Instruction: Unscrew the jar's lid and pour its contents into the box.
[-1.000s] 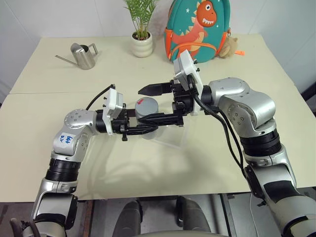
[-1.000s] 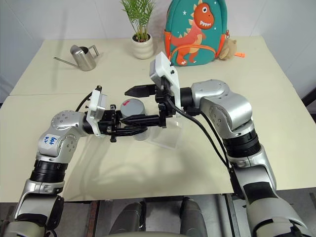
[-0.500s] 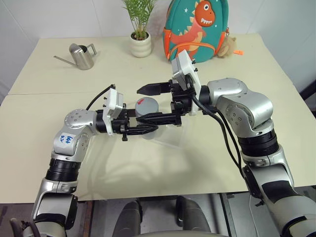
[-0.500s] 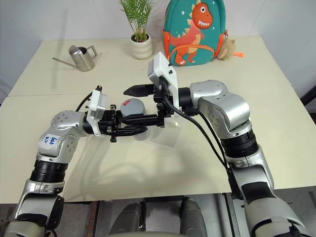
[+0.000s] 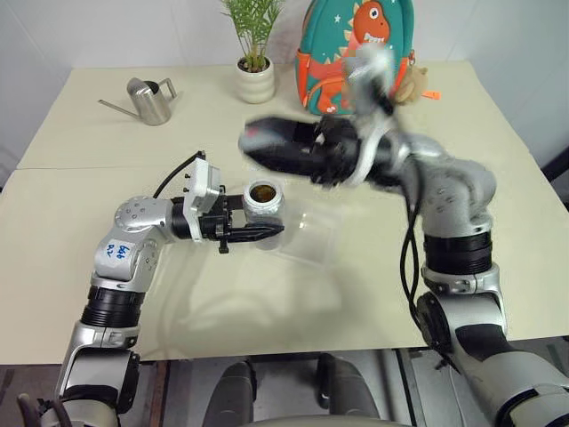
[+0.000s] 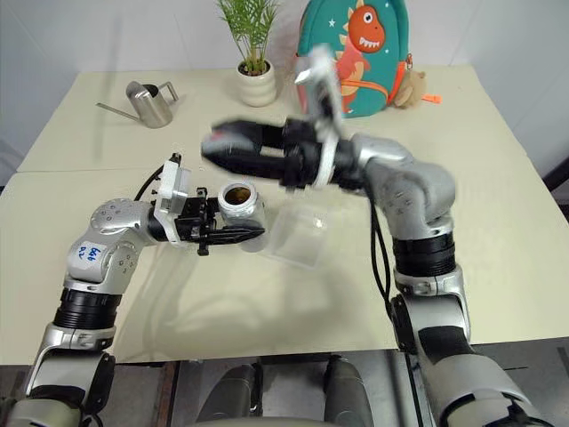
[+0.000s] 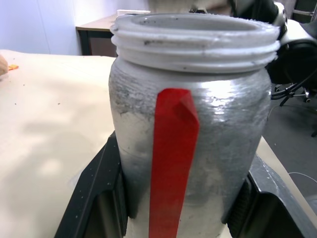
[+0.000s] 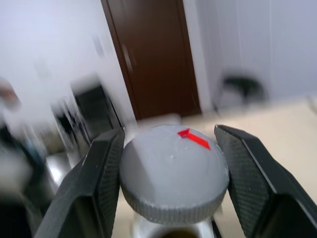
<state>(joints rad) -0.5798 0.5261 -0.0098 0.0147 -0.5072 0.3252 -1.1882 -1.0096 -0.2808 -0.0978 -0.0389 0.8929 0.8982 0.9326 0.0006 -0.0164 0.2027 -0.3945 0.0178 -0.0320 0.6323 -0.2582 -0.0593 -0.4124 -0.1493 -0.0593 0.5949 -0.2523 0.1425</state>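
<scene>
Next, my right gripper puts the lid down on the bare table (image 5: 417, 237) in front of the plush toy, level with the clear box.
The jar (image 5: 263, 204), a silvery cylinder with a red stripe (image 7: 173, 163), stands upright just above the table with my left gripper (image 5: 266, 222) shut around its body. Its threaded mouth is uncovered, and the brown contents (image 5: 262, 191) show inside. Up and slightly right of the jar, my right gripper (image 5: 264, 142) is shut on the grey lid (image 8: 173, 176), whose red mark faces the wrist camera. The lid sits between both black fingers (image 8: 99, 181), clear of the jar's rim. The clear box (image 5: 311, 234) lies on the table right beside the jar, on its right.
At the back of the cream table (image 5: 267, 302) stand a steel watering can (image 5: 149, 100), a potted plant (image 5: 255, 76), a dinosaur backpack (image 5: 351, 49) and a small plush toy (image 5: 411, 84). A seam crosses the table behind my left arm.
My right gripper closed on the lid and lifted it off the jar, rising and rolling. The jar's mouth now stands uncovered. The left arm and jar kept still.
</scene>
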